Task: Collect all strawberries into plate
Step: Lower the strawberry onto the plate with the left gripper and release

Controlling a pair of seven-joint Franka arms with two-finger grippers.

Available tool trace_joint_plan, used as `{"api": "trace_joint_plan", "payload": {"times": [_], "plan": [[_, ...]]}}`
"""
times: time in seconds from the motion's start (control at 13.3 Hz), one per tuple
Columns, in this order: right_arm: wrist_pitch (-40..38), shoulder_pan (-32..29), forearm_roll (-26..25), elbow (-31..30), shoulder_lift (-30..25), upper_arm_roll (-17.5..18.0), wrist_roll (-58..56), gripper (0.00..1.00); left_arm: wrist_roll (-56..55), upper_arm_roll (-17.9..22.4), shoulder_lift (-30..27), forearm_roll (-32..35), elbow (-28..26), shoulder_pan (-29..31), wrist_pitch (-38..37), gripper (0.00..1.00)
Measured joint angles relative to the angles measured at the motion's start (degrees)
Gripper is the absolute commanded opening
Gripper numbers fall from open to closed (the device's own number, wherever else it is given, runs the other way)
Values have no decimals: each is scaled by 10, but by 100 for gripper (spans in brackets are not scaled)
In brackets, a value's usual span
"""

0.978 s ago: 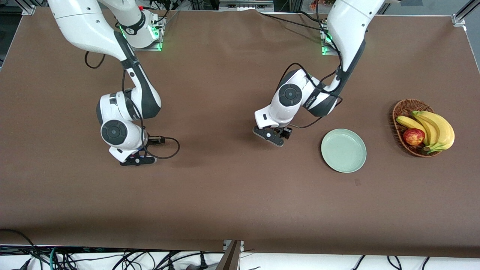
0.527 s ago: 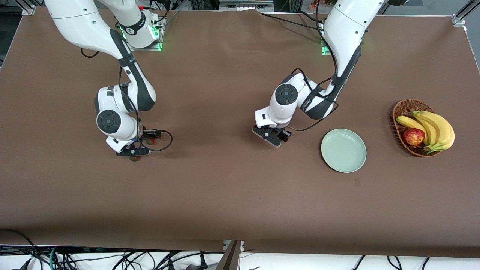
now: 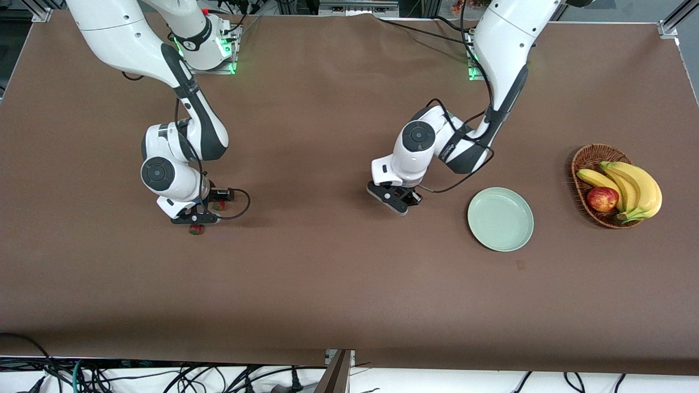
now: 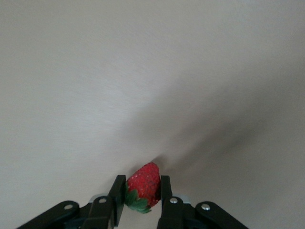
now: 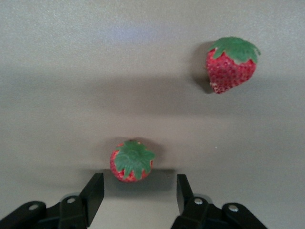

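Observation:
The robot's left gripper will release the strawberry on the mint-green plate's half nearer the wicker basket (image 3: 515, 216).
My left gripper (image 4: 140, 185) is shut on a red strawberry (image 4: 144, 185) with its green top toward the palm, low over the bare table. In the front view this gripper (image 3: 400, 203) hangs near the table's middle, beside the mint-green plate (image 3: 500, 219), and hides its berry. My right gripper (image 5: 140, 186) stands open, with a second strawberry (image 5: 132, 161) lying just off its fingertips. A third strawberry (image 5: 232, 64) lies on the table farther off. From the front, the right gripper (image 3: 192, 219) is low over two strawberries (image 3: 195, 229) (image 3: 220, 206).
A brown wicker basket (image 3: 592, 155) at the left arm's end of the table holds bananas (image 3: 633, 188) and a red apple (image 3: 602, 198). The plate has nothing on it. A black cable (image 3: 240, 210) loops beside the right wrist.
The left gripper's fingers have shut on its strawberry. The right arm shifted toward its own end of the table, uncovering two berries, and its fingers have come somewhat closer together.

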Motion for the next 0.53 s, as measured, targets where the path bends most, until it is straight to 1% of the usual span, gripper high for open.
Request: {"api": "trace_joint_plan", "payload": {"times": [0.23, 0.3, 0.38, 0.53], "plan": [[8, -2, 1, -1, 3, 0, -4, 26, 113, 2, -55, 0, 13, 47, -101, 12], [10, -3, 1, -1, 3, 0, -5, 17, 163, 2, -71, 0, 14, 67, -126, 12], [11, -2, 3, -1, 3, 0, -6, 13, 221, 3, -82, -3, 14, 92, -146, 12], [15, -2, 3, 0, 2, 1, -6, 13, 355, 4, -89, -25, 14, 147, -180, 12]]}}
